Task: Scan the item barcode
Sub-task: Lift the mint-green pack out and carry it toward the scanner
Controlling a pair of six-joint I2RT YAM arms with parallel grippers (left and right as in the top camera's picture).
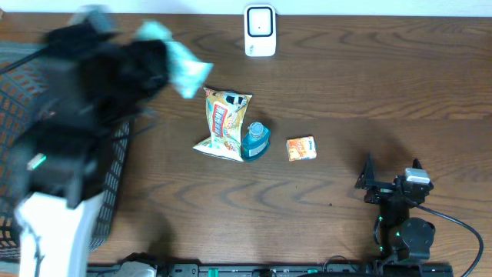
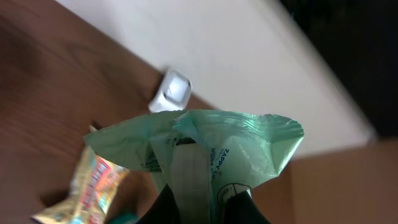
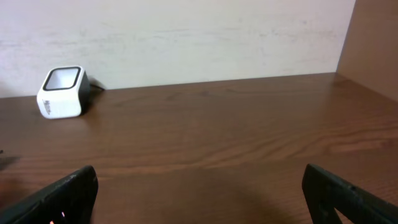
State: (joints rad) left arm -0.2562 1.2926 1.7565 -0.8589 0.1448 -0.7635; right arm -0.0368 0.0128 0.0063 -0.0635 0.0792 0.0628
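Note:
Next, I release the green pouch at the small orange box's spot (image 1: 307, 144) on the table with my left gripper.
A pale green pouch (image 1: 183, 65) hangs above the table at the back left, with my left gripper (image 1: 157, 60) shut on its lower end. That arm is blurred in the overhead view. In the left wrist view the green pouch (image 2: 205, 140) rises from between my dark fingers (image 2: 239, 208) and fills the middle. The white barcode scanner (image 1: 260, 31) stands at the table's far edge, to the right of the pouch, and the scanner (image 2: 172, 91) shows beyond it. My right gripper (image 1: 392, 172) rests open at the front right, holding nothing, facing the scanner (image 3: 62, 92).
A yellow snack bag (image 1: 223, 123), a blue bottle (image 1: 255, 141) and a small orange box (image 1: 301, 148) lie mid-table. A dark mesh basket (image 1: 15, 100) sits at the left edge. A pale wall runs behind the table.

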